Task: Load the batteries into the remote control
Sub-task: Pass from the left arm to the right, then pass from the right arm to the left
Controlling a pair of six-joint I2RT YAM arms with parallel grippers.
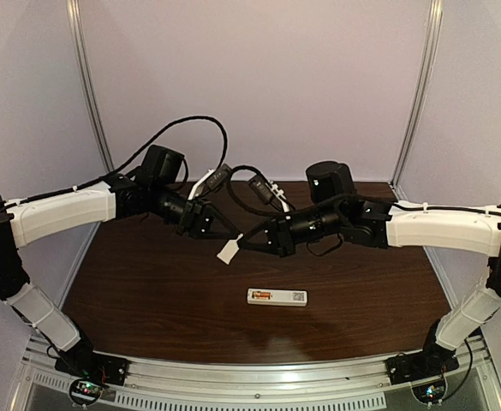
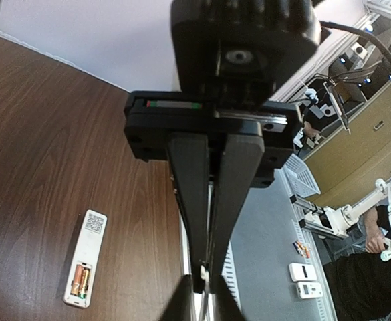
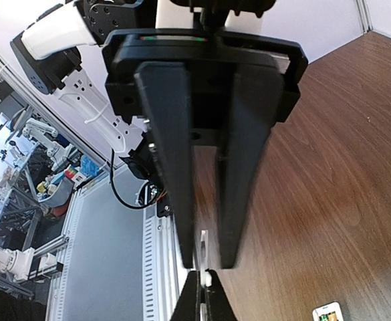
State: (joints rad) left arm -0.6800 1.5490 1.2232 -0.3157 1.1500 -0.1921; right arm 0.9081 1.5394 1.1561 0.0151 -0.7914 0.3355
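Observation:
My right gripper is pinching the cover plate at its upper end, so it will hold the plate there while my left gripper takes the free lower end (image 1: 224, 257).
The remote control (image 1: 277, 296) lies face down on the brown table, battery bay open; it also shows in the left wrist view (image 2: 86, 257). The batteries (image 2: 81, 279) lie side by side in the bay, orange in the top view (image 1: 261, 296). My right gripper is above the table, shut on a small loose white cover plate (image 1: 230, 250); its white edge shows at the tips (image 2: 203, 271) of the right gripper (image 2: 205, 277). My left gripper faces it, open, its fingers either side of the plate (image 3: 202, 244) without touching, in the right wrist view (image 3: 206, 257).
The two arms meet tip to tip above the middle of the table (image 1: 147, 291), behind the remote. An aluminium rail (image 1: 259, 372) runs along the near edge. Black cables (image 1: 190, 124) loop over the back of the table.

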